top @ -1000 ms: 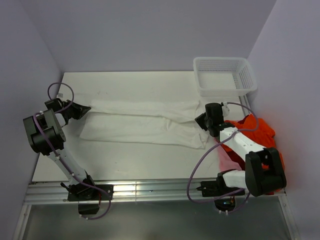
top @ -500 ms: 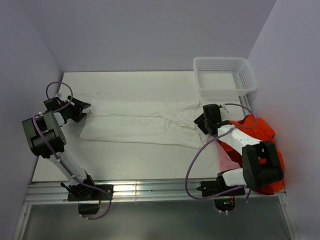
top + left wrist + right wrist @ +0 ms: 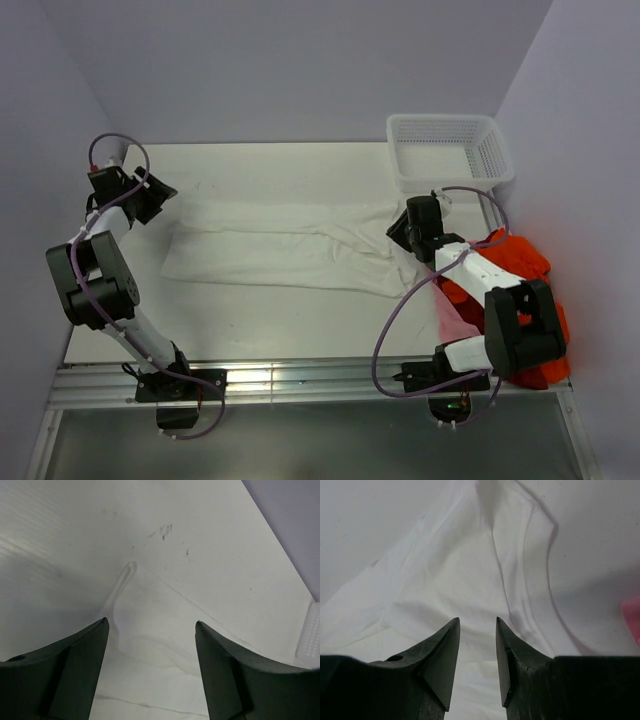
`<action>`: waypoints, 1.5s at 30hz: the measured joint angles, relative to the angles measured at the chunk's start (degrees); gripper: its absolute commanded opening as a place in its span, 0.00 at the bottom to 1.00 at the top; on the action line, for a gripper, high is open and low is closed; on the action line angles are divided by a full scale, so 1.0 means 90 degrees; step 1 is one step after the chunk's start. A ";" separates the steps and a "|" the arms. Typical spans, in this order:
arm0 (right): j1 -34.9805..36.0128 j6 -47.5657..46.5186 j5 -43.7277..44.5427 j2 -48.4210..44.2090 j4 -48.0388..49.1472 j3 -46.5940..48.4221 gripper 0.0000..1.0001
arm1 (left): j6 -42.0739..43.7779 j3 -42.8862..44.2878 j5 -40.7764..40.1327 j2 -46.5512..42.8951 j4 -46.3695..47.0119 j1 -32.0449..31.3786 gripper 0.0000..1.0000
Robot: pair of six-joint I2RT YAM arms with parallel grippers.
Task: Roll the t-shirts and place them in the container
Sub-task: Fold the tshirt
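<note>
The white t-shirt's far corner is curled; left gripper will flatten that corner (image 3: 134, 568) before rolling.
A white t-shirt (image 3: 285, 245) lies folded into a long band across the middle of the table. My left gripper (image 3: 158, 192) hovers open just past the band's left end. In the left wrist view its fingers (image 3: 75, 665) stand wide apart over the shirt's corner (image 3: 150, 645), holding nothing. My right gripper (image 3: 397, 233) sits over the band's right end. Its jaws (image 3: 477, 619) are open by a narrow gap above the sleeve folds (image 3: 485, 565) and grip no cloth. A heap of orange-red t-shirts (image 3: 515, 262) lies at the right edge, under the right arm.
A white mesh basket (image 3: 495, 160) stands at the back right corner. A pale pink patch of cloth (image 3: 450, 318) lies beside the orange heap. Grey walls close in on both sides, and a metal rail (image 3: 300, 380) runs along the near edge.
Both grippers have opened and let go of the white shirt's ends. The left gripper has risen. The right gripper has shifted slightly towards the back.
</note>
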 measured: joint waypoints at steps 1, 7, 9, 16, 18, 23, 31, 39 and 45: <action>0.0002 -0.0075 -0.0005 0.0058 0.0034 0.0036 0.41 | 0.0036 0.0075 -0.0051 0.0017 -0.0056 -0.0090 0.75; 0.0015 -0.0345 -0.0039 0.0226 0.0172 0.0049 0.41 | 0.0233 0.0457 -0.0238 0.0627 -0.0364 -0.0447 0.75; 0.0017 -0.0396 -0.0073 0.0226 0.0274 0.0019 0.41 | 0.0306 0.0520 -0.0330 0.0886 -0.0529 -0.0486 0.75; 0.0041 -0.0675 -0.0165 0.0226 0.0568 -0.0097 0.40 | 0.0503 0.0920 -0.0512 0.1399 -0.0906 -0.0488 0.63; 0.0073 -0.0741 -0.0163 0.0223 0.0668 -0.0155 0.40 | 0.0554 0.0976 -0.0595 0.1491 -0.0952 -0.0512 0.47; 0.0333 -0.0952 -0.0143 0.0209 0.0935 -0.0340 0.39 | 0.0697 0.1158 -0.0872 0.1688 -0.1180 -0.0622 0.00; 0.1064 -0.1394 -0.0019 -0.0160 0.1406 -0.0818 0.42 | 0.0721 0.1336 -0.0998 0.1758 -0.1401 -0.0627 0.00; 0.1290 -0.1520 -0.0024 -0.0046 0.1666 -0.0816 0.55 | 0.0614 0.1336 -0.0984 0.1756 -0.1435 -0.0328 0.00; 0.1328 -0.1467 -0.0087 0.0153 0.1732 -0.0833 0.66 | 0.0590 0.1336 -0.1047 0.1734 -0.1477 -0.0214 0.00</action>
